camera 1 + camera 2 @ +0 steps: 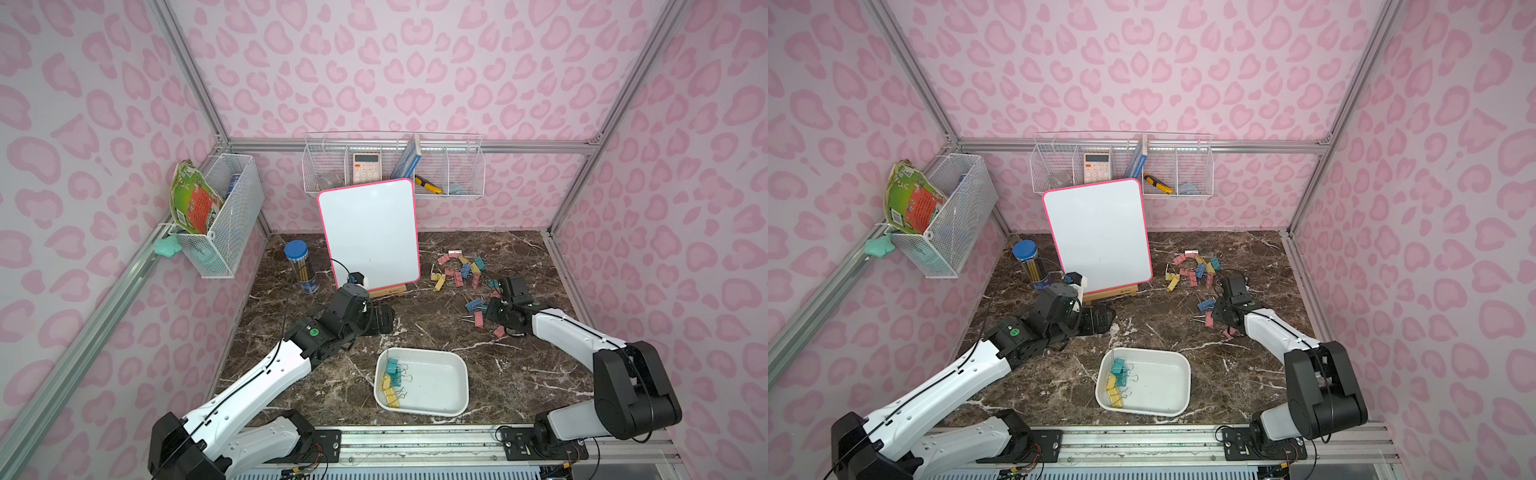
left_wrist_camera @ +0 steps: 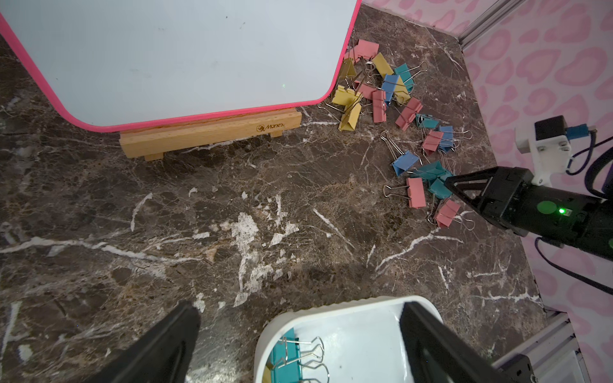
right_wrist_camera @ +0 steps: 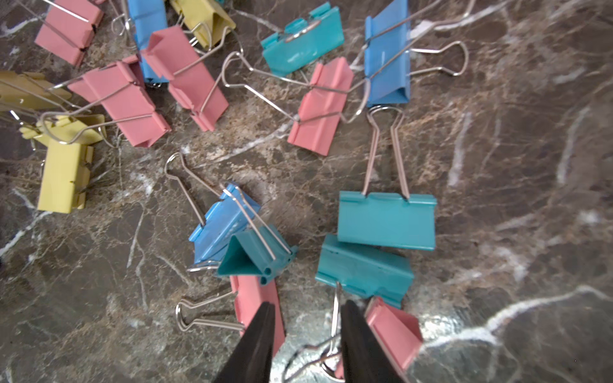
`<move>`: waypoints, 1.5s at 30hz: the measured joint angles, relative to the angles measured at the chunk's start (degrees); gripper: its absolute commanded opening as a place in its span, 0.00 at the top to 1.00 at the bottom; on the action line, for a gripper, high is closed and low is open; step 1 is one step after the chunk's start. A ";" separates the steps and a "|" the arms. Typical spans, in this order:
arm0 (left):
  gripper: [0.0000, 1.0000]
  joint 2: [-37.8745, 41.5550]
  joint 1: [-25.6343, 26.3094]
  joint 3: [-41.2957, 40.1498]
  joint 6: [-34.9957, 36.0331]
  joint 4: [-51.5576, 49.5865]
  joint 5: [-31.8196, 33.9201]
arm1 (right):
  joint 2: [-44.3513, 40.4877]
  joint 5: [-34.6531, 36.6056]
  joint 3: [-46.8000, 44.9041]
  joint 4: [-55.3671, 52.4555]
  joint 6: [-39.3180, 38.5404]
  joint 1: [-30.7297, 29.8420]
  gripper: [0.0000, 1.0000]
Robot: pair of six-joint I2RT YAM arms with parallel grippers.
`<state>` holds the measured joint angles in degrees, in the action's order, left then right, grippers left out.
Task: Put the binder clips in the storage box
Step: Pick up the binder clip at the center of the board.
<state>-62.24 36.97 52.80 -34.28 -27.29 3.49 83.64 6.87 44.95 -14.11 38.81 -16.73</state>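
Note:
My right gripper's fingertips straddle the teal clip's wire handle with the pink clip's body outside them, so I will shift them before closing fully and take the pink clip first [image 3: 394, 332].
Several pastel binder clips [image 1: 459, 270] [image 1: 1192, 270] [image 2: 381, 89] lie scattered on the dark marble table at the back right. The white storage box [image 1: 440, 386] [image 1: 1158, 386] [image 2: 348, 335] sits near the front with a few teal and yellow clips [image 1: 392, 380] [image 1: 1117, 378] in one end. My right gripper [image 3: 308, 308] [image 1: 492, 309] is low over the nearer clips. Its jaws are slightly apart, with the wire handle of a teal clip [image 3: 365, 270] between them and pink clips [image 3: 255, 301] on either side. My left gripper [image 2: 300, 308] [image 1: 380, 320] hovers open and empty behind the box.
A pink-edged whiteboard [image 1: 370, 232] on a wooden stand stands at the back centre, with a blue-lidded pencil jar [image 1: 301, 266] to its left. White wire baskets [image 1: 395, 166] [image 1: 224, 212] hang on the back and left walls. Aluminium frame rails edge the table.

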 measured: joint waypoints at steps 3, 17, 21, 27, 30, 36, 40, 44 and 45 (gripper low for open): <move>0.01 0.07 0.00 -0.02 -0.02 0.00 0.00 | 0.20 0.26 0.02 0.17 0.00 -0.83 0.77; 0.01 -0.04 0.00 -0.20 0.00 0.02 0.02 | -3.13 2.05 -1.40 -1.09 0.39 -2.03 0.57; 0.01 -0.04 0.00 -0.20 0.00 0.02 0.02 | -2.43 2.40 -1.84 -1.16 0.35 -2.27 0.53; 0.01 0.07 0.00 -0.20 0.00 0.02 0.02 | -0.68 2.43 -1.79 -1.11 0.15 -2.34 0.67; 0.01 0.07 0.00 -0.20 0.00 0.02 0.04 | -0.48 2.45 -1.77 -1.07 0.15 -2.64 0.74; 0.01 0.04 0.00 -0.24 -0.02 0.02 0.07 | -1.03 3.04 -1.88 -0.66 0.13 -2.80 0.84; 0.01 0.00 0.00 -0.24 0.00 0.02 0.07 | -2.34 3.98 -2.14 -0.57 0.15 -2.78 0.92; 0.01 0.00 0.00 -0.24 0.00 0.02 0.09 | -4.09 4.42 -2.45 -0.76 0.17 -2.80 0.98; 0.01 0.00 0.00 -0.24 -0.02 0.02 0.09 | -4.66 4.37 -2.45 -1.03 0.22 -2.80 1.00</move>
<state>-62.24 36.97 52.56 -34.30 -27.27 3.57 78.98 11.25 42.50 -15.14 39.03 -19.53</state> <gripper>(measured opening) 0.989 0.047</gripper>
